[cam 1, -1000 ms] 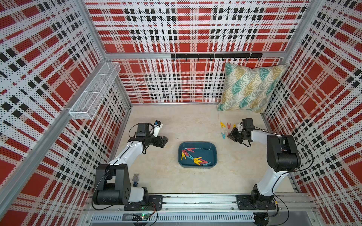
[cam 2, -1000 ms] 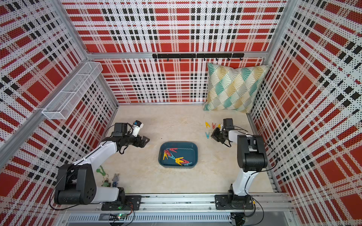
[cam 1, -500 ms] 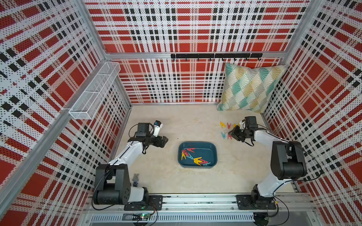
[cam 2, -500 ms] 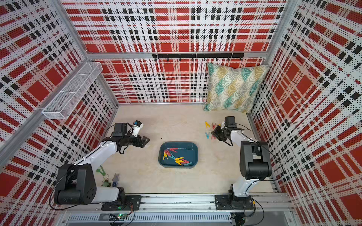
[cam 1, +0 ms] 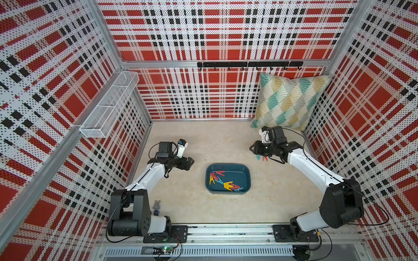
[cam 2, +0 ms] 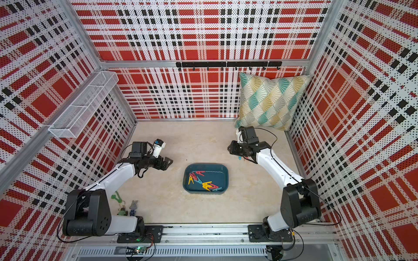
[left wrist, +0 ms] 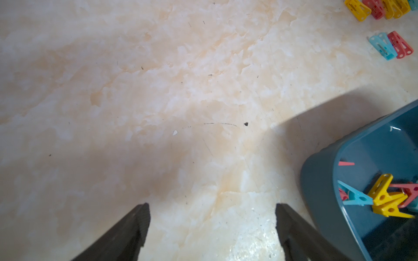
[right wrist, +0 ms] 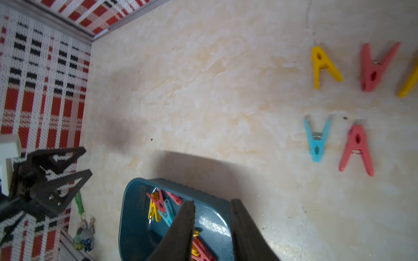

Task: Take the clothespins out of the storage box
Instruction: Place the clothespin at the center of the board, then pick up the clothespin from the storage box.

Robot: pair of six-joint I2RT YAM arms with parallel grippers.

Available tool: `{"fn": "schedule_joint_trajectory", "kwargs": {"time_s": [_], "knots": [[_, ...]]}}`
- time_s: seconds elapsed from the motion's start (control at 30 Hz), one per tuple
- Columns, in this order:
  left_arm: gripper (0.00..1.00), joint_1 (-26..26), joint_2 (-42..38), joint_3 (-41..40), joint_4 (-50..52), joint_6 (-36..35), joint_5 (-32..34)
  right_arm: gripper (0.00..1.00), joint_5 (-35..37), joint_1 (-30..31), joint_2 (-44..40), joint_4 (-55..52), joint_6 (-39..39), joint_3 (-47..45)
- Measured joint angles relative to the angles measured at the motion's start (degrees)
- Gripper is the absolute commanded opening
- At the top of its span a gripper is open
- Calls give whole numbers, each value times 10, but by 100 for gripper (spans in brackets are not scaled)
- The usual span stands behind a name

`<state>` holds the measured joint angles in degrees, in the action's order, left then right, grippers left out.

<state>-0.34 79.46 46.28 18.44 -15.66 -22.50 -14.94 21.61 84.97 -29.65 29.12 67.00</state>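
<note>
Next, my right gripper closes on the near leg of the red clothespin [cam 1: 222, 174] [right wrist: 177, 200] that lies alone along the far side of the storage box.
The dark teal storage box [cam 1: 227, 166] [cam 2: 205, 166] sits mid-table with several yellow, red and blue clothespins [cam 1: 222, 182] [cam 2: 203, 182] inside. More clothespins lie on the table right of it: a blue one [right wrist: 316, 140] beside a pink one [right wrist: 356, 150], and a yellow one [right wrist: 323, 66] beside a red one [right wrist: 374, 69]. My right gripper [cam 1: 252, 149] [right wrist: 212, 203] hovers over them, jaws slightly open, nothing between. In its wrist view its fingers overlap the box [right wrist: 133, 214]. My left gripper [cam 1: 191, 163] [left wrist: 211, 206] is wide open and empty, left of the box [left wrist: 316, 180].
A patterned pillow [cam 1: 289, 101] leans in the back right corner, close behind the right gripper. A white wire basket [cam 1: 110, 106] hangs on the left wall and a black hook rail [cam 1: 248, 64] on the back wall. Small keychain toys [cam 2: 126, 206] lie by the left arm's base.
The right gripper opened its jaws, leaving a pink clothespin on the table beside the blue one, then rose and shifted left. The left arm has not moved.
</note>
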Motion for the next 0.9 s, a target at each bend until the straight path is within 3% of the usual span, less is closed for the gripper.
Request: {"fn": "schedule_joint_trajectory", "kwargs": {"time_s": [0.3, 0.9], "knots": [[92, 0, 0, 0, 0, 0, 0, 33, 40, 138, 50, -40, -84, 46], [92, 0, 0, 0, 0, 0, -1, 32, 106, 249, 199, -77, -132, 121]]}}
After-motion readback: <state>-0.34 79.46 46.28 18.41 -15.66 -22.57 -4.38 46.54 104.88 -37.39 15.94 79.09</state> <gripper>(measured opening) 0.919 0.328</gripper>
